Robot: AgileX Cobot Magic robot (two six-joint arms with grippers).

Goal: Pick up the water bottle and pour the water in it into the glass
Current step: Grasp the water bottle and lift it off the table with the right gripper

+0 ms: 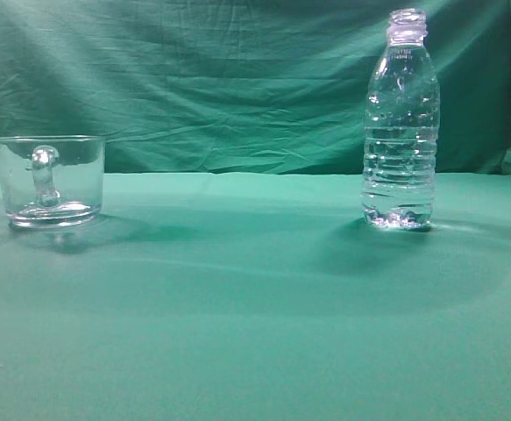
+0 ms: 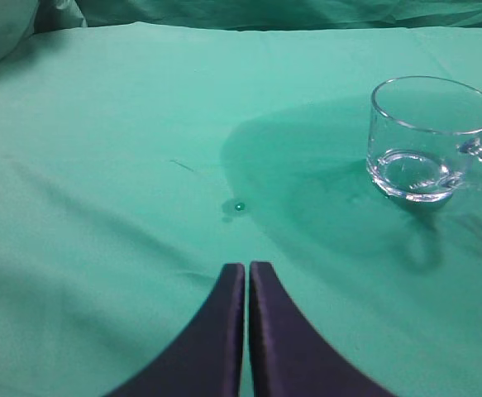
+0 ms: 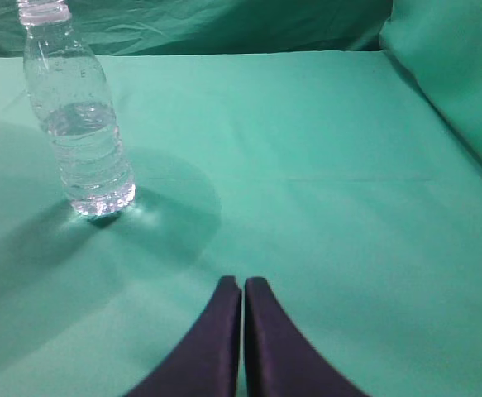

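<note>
I should close my right gripper on the ribbed middle (image 1: 400, 146) (image 3: 87, 131) of the water bottle, near the top of the water inside.
The water bottle (image 1: 400, 123) stands upright and capless on the green cloth at the right, with water (image 1: 399, 180) filling its ribbed lower part. It also shows in the right wrist view (image 3: 79, 124) at the upper left. The glass (image 1: 50, 180) stands at the left with its handle facing the camera; in the left wrist view the glass (image 2: 429, 136) is at the upper right and looks empty. My left gripper (image 2: 247, 269) is shut and empty, well short of the glass. My right gripper (image 3: 242, 283) is shut and empty, short and right of the bottle. Neither gripper shows in the exterior view.
A green cloth (image 1: 255, 307) covers the table and hangs as a wrinkled backdrop (image 1: 220, 79) behind it. A small droplet or bead (image 2: 238, 206) lies on the cloth ahead of the left gripper. Raised cloth folds (image 3: 447, 66) stand at the right edge.
</note>
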